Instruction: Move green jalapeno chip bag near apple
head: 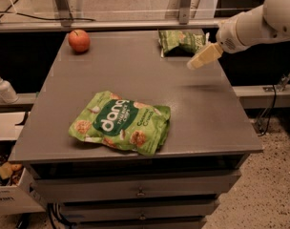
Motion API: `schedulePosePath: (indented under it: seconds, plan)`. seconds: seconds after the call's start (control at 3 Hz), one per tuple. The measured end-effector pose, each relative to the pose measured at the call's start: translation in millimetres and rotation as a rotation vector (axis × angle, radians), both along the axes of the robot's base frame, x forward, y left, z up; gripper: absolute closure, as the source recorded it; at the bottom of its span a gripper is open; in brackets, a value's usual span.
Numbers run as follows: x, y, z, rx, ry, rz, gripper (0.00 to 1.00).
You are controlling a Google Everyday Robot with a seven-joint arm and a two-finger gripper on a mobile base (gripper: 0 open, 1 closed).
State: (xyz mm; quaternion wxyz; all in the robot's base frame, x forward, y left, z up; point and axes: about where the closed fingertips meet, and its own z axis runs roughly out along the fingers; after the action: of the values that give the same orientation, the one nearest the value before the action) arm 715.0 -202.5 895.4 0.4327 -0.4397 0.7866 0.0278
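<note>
The fingers of my gripper should next go to the end (195, 42) of the green jalapeno chip bag farther from the apple and close there.
The small green jalapeno chip bag (180, 41) lies at the far right corner of the grey table (135, 75). The red-orange apple (78, 41) sits at the far left corner. My gripper (198, 59) comes in from the right on a white arm and hovers above the table, just in front and to the right of the chip bag, apart from it. It holds nothing that I can see.
A large light-green "dang" bag (120, 122) lies near the table's front edge. A white pump bottle (3, 87) stands on a shelf to the left. Drawers (140, 192) sit under the tabletop. A rail (135, 23) runs behind the table.
</note>
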Motion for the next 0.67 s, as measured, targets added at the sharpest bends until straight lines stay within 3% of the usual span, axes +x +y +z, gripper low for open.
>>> schedulePosePath:
  seconds: [0.33,0.67]
  plan:
    - [39,15,-13,0.062,0.003,-0.015,0.0]
    - [69,30,-28,0.079,0.015,-0.036,0.0]
